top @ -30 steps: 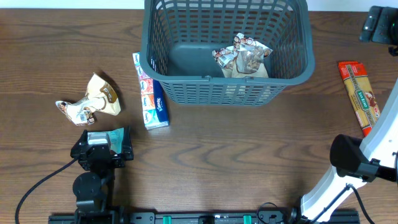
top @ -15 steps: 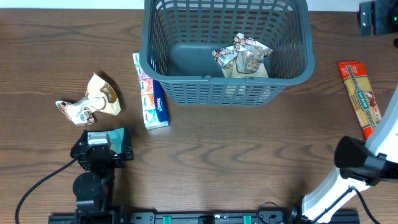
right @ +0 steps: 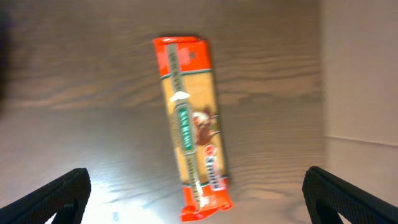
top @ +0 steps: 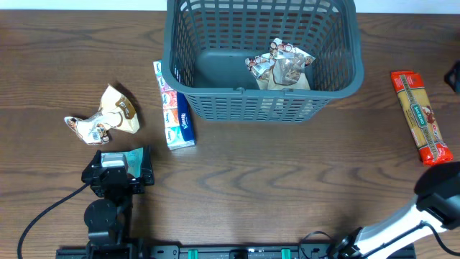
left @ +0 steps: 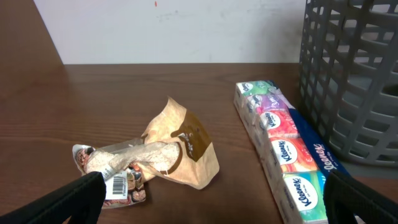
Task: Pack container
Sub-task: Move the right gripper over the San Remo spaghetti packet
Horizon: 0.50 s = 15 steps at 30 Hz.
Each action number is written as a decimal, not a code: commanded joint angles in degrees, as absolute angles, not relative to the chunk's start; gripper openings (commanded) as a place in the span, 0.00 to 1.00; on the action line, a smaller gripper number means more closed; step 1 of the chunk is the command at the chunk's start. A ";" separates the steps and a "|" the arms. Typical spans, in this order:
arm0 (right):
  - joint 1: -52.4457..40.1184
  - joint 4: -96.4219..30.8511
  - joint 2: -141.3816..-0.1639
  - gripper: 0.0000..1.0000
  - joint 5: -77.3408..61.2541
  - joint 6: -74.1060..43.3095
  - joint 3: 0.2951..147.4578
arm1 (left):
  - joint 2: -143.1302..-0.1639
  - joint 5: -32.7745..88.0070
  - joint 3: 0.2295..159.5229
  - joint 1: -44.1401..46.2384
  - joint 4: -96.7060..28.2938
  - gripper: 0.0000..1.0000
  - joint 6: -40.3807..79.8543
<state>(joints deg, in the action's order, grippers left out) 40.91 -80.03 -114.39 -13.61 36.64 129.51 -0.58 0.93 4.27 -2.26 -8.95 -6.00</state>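
The long red-and-orange packet has a green label between its red ends. Next, my right gripper closes by that label, on the middle of the long red-and-orange packet (top: pixel 422 116) (right: pixel 194 127).
The dark grey container (top: pixel 262 104) stands at the back middle of the table and holds a couple of snack packets (top: pixel 280 66). A crumpled brown snack packet (top: pixel 106 117) (left: pixel 158 155) and a Kleenex tissue pack (top: pixel 175 115) (left: pixel 280 152) lie left of it; its lattice wall (left: pixel 354 81) shows in the left wrist view. My left gripper (top: pixel 118 165) (left: pixel 211 202) is open and empty, low in front of the brown packet. A long red-and-orange packet (top: pixel 420 115) (right: pixel 189 118) lies at the far right. My right gripper (top: pixel 456 75) (right: pixel 198 202) is open and empty above it, mostly off the overhead view's edge.
The table's right edge (right: pixel 323 93) runs close beside the red packet, with a pale floor beyond it. My right arm's white link (top: pixel 402 223) crosses the front right corner. A black cable (top: pixel 43 216) trails from the left arm at the front left.
My right gripper has moved from the back right corner beside the container forward and right, over the red packet. Its arm has swung right. The left arm and all objects have not moved.
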 commanded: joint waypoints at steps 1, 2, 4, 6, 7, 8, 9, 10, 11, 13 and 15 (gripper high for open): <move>44.80 -79.68 -113.69 0.99 -24.86 41.43 125.97 | -0.19 1.06 2.74 -2.57 -9.54 0.99 -5.67; 45.36 -79.00 -113.91 0.99 -23.68 41.36 124.36 | -0.19 1.06 2.74 -2.57 -9.54 0.99 -5.69; 45.60 -78.63 -114.85 0.99 -20.10 41.21 121.86 | -0.19 1.06 2.74 -2.57 -9.54 0.99 -5.67; 44.95 -78.72 -116.51 0.99 -17.19 40.75 119.87 | -0.19 1.06 2.74 -2.57 -9.54 0.99 -5.67; 44.51 -78.91 -117.40 0.99 -16.69 40.75 119.31 | -0.19 1.06 2.74 -2.57 -9.54 0.99 -5.69; 44.01 -79.22 -118.54 0.99 -16.12 40.66 119.00 | -0.19 1.06 2.74 -2.57 -9.54 0.99 -5.69; 43.48 -79.33 -119.63 0.99 -15.44 39.99 119.00 | -0.19 1.06 2.74 -2.57 -9.54 0.99 -5.69; 42.85 -79.22 -120.92 0.99 -14.63 38.96 119.00 | -0.19 1.06 2.74 -2.57 -9.54 0.99 -5.67; 42.24 -79.13 -121.97 0.99 -13.85 38.48 119.00 | -0.19 1.06 2.74 -2.57 -9.54 0.99 -5.67; 40.93 -78.39 -124.18 0.99 -11.20 37.10 119.00 | -0.19 1.06 2.74 -2.57 -9.54 0.99 -5.69; 39.70 -77.49 -125.86 0.99 -8.38 35.59 119.00 | -0.19 1.06 2.74 -2.57 -9.54 0.99 -5.69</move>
<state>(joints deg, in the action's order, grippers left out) 41.63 -78.00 -123.74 -12.80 38.24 119.44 -0.58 0.93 4.27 -2.26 -8.97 -6.00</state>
